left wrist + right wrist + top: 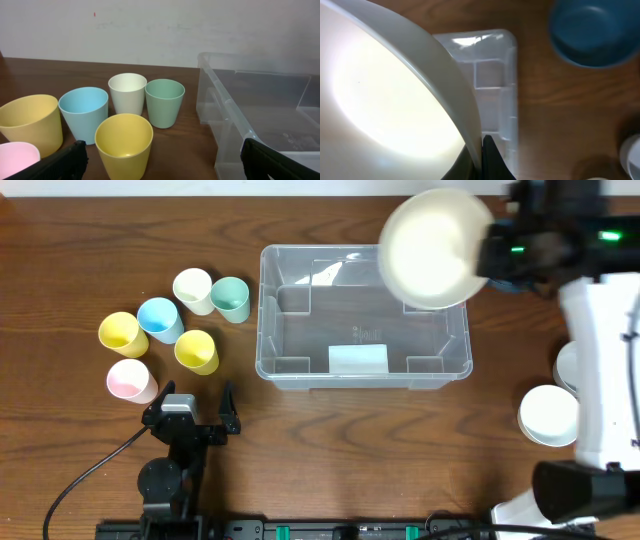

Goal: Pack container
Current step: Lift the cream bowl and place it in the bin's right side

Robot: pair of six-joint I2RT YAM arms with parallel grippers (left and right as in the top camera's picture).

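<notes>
The cream bowl will go down on the container's bottom just beyond the white label (392,302), set there by my right gripper.
The container (300,370) is a large clear rectangular bin with a white label, at the table's middle; it holds nothing. It also shows in the left wrist view (235,120) and the right wrist view (495,75). My right gripper (481,155) is shut on the rim of a cream bowl (432,248) and holds it above the container's far right corner. The bowl fills the left part of the right wrist view (385,100). My left gripper (193,416) is open and empty, raised above the table in front of the cups, left of the container.
Several cups stand left of the container: cream (192,288), green (231,298), blue (159,319), two yellow (122,332) (196,351) and pink (130,380). White bowls (549,415) sit at the right. A blue bowl (592,32) shows in the right wrist view.
</notes>
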